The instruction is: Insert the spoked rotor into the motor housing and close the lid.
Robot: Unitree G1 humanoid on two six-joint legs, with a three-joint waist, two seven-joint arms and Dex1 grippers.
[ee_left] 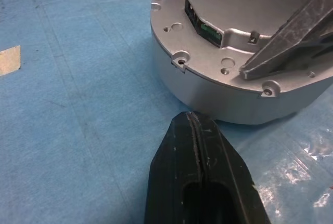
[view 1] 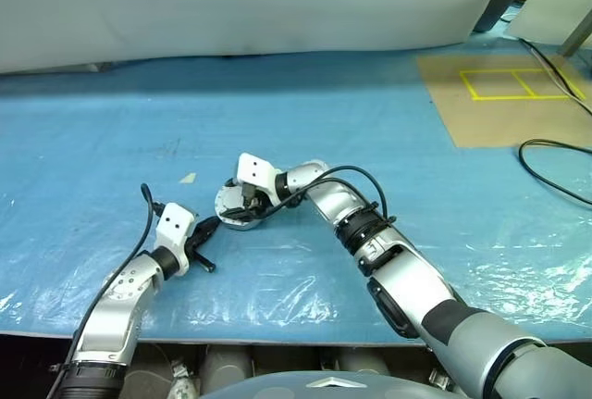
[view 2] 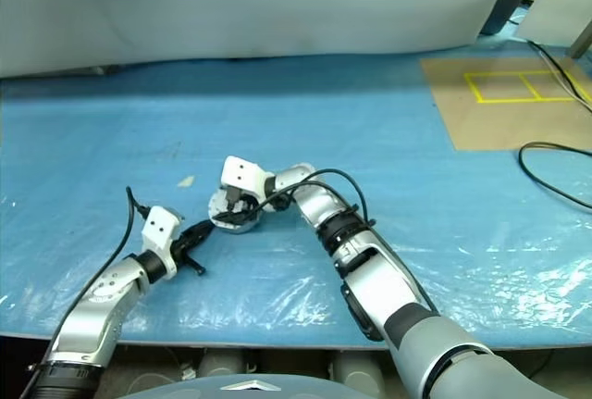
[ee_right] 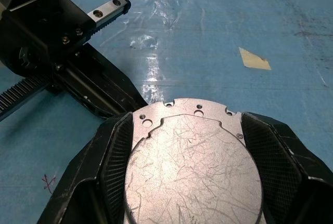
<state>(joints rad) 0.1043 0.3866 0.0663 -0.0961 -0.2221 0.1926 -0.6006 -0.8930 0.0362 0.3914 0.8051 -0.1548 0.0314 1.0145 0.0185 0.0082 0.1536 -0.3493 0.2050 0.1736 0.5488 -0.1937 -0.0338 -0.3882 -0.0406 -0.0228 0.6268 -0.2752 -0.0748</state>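
Observation:
Next, my left gripper will move in over the lid's raised middle (view 1: 252, 225) while my right gripper, its fingers now spanning that raised middle from above, will let go and back off to the right.
The motor housing (ee_left: 223, 94) is a round silver body on the blue sheet, with its scratched silver lid (ee_right: 192, 172) sitting on top. My right gripper (ee_right: 187, 122) reaches in from the right, its two black fingers pressed against opposite sides of the lid. My left gripper (ee_left: 190, 120) is shut with nothing in it. Its tip rests on the sheet just short of the housing's side wall (view 1: 231, 218), on the housing's near-left. The spoked rotor is hidden.
A small beige tape scrap (view 1: 188, 178) lies on the blue sheet behind and left of the housing. A cardboard panel with yellow tape (view 1: 504, 93) and a black cable (view 1: 555, 154) are at the far right. A white sheet (view 1: 231, 1) closes off the back.

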